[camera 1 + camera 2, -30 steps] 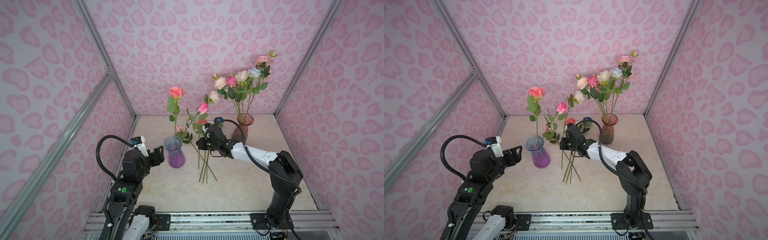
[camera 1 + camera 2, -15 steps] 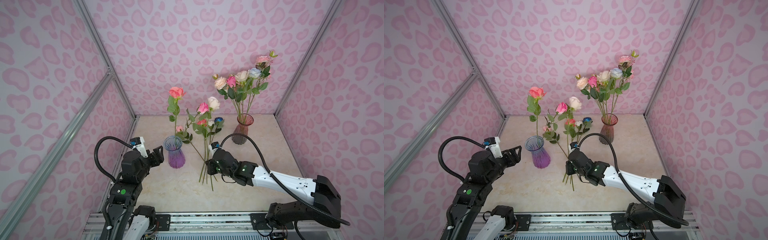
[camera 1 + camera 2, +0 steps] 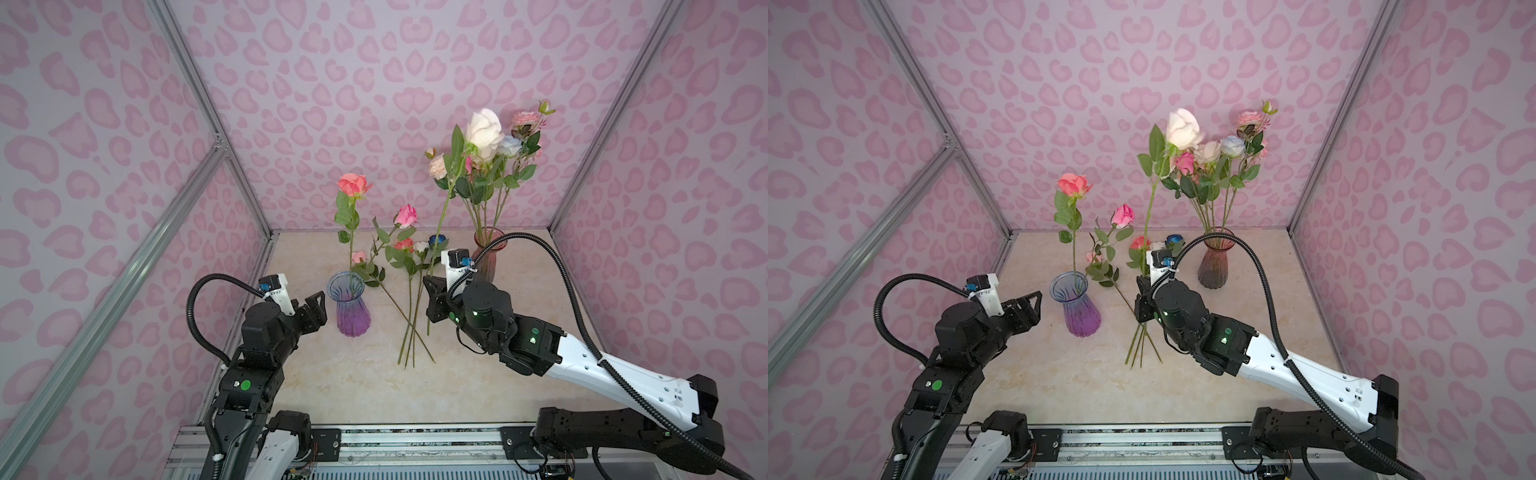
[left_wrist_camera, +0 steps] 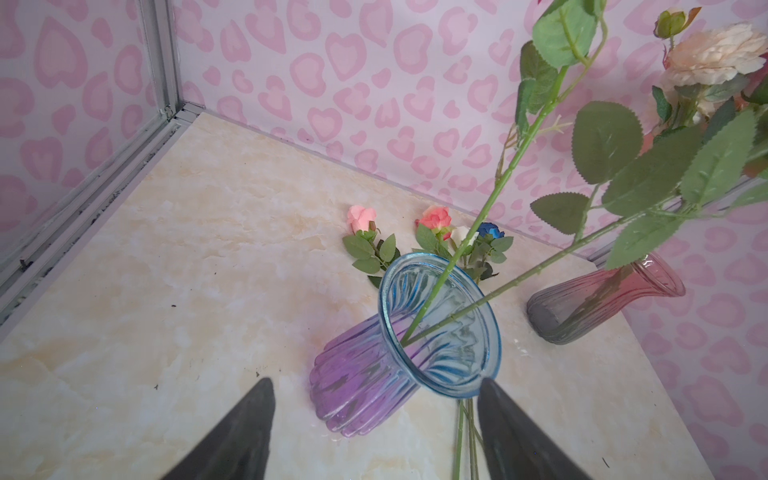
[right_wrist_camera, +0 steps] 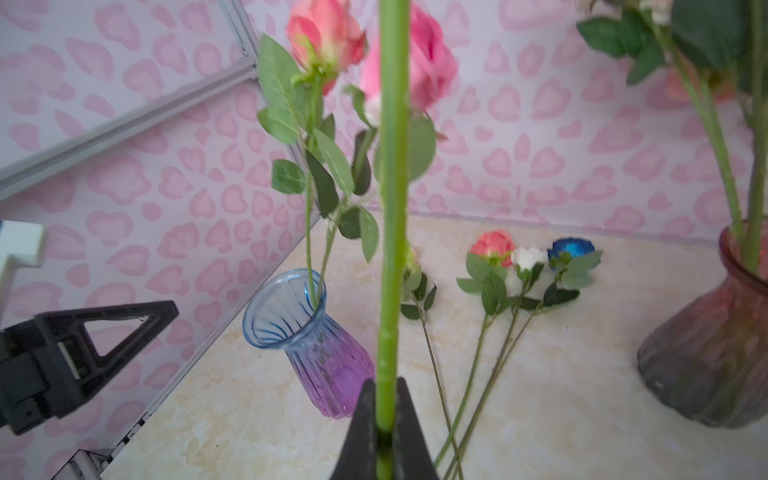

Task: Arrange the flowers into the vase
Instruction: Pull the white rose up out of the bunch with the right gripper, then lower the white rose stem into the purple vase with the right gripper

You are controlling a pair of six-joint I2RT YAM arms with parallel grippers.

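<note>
My right gripper has the cream rose upright above the table. It will let go of the rose in the purple vase's opening [image 3: 341, 293] [image 5: 278, 316], beside the coral rose.
My right gripper [image 3: 432, 297] [image 5: 384, 382] is shut on the green stem of a cream rose [image 3: 484, 129] [image 3: 1183, 129] and holds it upright above the table, right of the purple vase [image 3: 353, 311] [image 5: 324, 365]. That vase holds a coral rose [image 3: 353, 185] and a pink rose [image 3: 406, 216]. To the left of that vase my left gripper [image 3: 316, 309] [image 4: 378, 380] stands open and holds nothing. Coral, white and dark blue flowers [image 3: 419, 245] [image 5: 528, 257] lie on the table between the vases.
A red glass vase [image 3: 490, 257] [image 3: 1214, 262] with several roses stands at the back right; the held bloom overlaps that bouquet in both top views. Loose stems [image 3: 409, 336] fan toward the front. Pink patterned walls close in three sides.
The right arm has drawn back toward the front, swung the cream rose upright and raised its bloom much higher. The left arm has stayed still.
</note>
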